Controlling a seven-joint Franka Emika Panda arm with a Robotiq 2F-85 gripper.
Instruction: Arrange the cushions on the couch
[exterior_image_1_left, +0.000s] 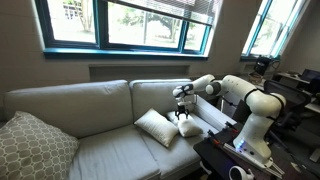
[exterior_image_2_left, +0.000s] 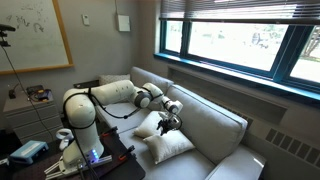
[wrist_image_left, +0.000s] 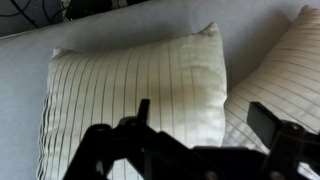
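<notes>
Next, I move my gripper to the white cushion nearer the couch's arm and close it on that cushion's edge (exterior_image_1_left: 181, 114) that faces the couch's back.
Two small white cushions lie side by side on the right seat of the light grey couch (exterior_image_1_left: 90, 105) (exterior_image_2_left: 215, 125). One cushion (exterior_image_1_left: 156, 127) (exterior_image_2_left: 168, 146) lies flat, tilted like a diamond. The other cushion (exterior_image_1_left: 191, 127) (exterior_image_2_left: 149, 126) lies beside it, nearer the arm of the couch. My gripper (exterior_image_1_left: 183, 108) (exterior_image_2_left: 168, 120) hovers just above them, open and empty. In the wrist view my gripper (wrist_image_left: 205, 120) has its fingers spread over the gap between one cushion (wrist_image_left: 135, 95) and the other cushion (wrist_image_left: 285, 60). Both show faint thin stripes there.
A larger beige lattice pillow (exterior_image_1_left: 30, 145) leans at the far end of the couch. Windows run behind the couch back. The robot base stands on a dark table (exterior_image_1_left: 225, 160) (exterior_image_2_left: 95, 165) by the couch arm, with desks and clutter behind it.
</notes>
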